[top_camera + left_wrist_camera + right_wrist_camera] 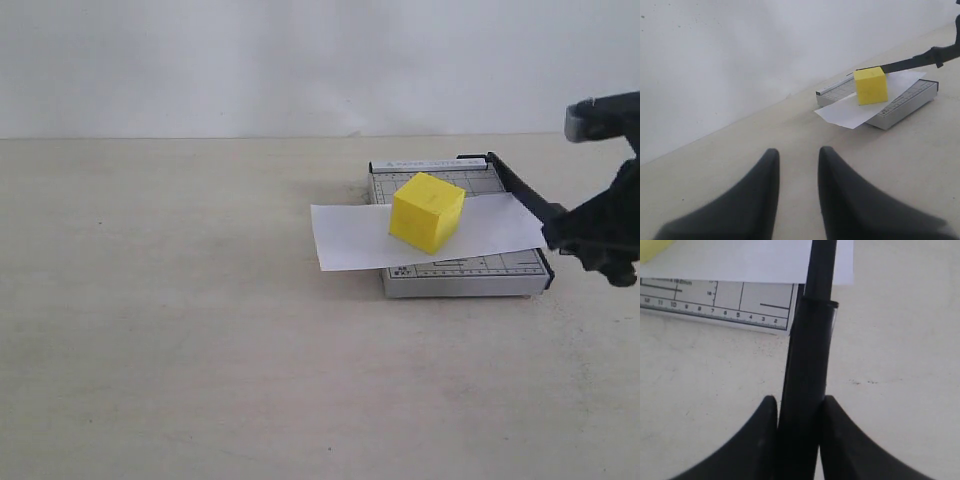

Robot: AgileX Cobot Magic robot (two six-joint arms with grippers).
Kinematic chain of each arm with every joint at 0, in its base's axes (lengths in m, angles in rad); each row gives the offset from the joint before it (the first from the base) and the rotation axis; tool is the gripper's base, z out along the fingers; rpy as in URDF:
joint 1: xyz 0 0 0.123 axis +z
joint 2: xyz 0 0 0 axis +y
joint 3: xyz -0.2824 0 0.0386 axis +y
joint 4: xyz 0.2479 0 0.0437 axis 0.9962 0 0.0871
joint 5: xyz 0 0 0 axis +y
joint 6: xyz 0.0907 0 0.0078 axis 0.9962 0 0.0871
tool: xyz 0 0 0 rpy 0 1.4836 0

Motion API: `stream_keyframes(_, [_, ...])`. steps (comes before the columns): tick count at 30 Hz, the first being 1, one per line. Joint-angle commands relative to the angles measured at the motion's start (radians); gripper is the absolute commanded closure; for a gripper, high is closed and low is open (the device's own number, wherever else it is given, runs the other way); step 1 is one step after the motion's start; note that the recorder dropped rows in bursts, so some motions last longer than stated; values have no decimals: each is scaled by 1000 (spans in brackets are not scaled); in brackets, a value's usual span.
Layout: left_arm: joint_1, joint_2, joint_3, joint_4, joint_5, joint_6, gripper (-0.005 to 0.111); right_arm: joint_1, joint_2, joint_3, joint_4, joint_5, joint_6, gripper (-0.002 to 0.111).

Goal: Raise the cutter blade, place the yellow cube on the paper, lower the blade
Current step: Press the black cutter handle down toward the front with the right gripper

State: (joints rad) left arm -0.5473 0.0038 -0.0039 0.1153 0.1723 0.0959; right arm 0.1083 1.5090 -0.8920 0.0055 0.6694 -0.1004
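Observation:
The robot's right gripper needs to release the handle of the cutter blade, now lifted off the base, next to the near corner of the grey cutter base [583,289] [809,372].
The yellow cube [427,211] [870,86] rests on the white paper [345,238] [842,112], which lies across the grey gridded cutter base [460,275] [905,102] [715,302]. A corner of the cube [652,249] shows in the right wrist view above the paper [750,260]. The cutter blade [520,190] [905,62] [810,350] slants up from its hinge at the base's far side, lifted off the base. My right gripper [585,240] [798,407] is shut on the blade's thick handle. Away from the cutter, my left gripper [797,155] hangs open and empty over the table.
The cutter stands on a pale tabletop [180,330] with a white wall [250,60] behind it. Bare table surface lies to the left of the paper and in front of the base.

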Motion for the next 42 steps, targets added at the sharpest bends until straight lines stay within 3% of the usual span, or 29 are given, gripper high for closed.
stream_keyframes(1, [2, -4, 4, -3, 1, 3, 80, 1, -1, 190, 70, -19, -28, 108])
stream_keyframes(8, [2, -4, 4, -3, 1, 3, 80, 1, -1, 337, 120, -232, -28, 108])
stream_keyframes(42, [2, -4, 4, -3, 1, 3, 80, 1, 4, 394, 116, -420, -71, 108])
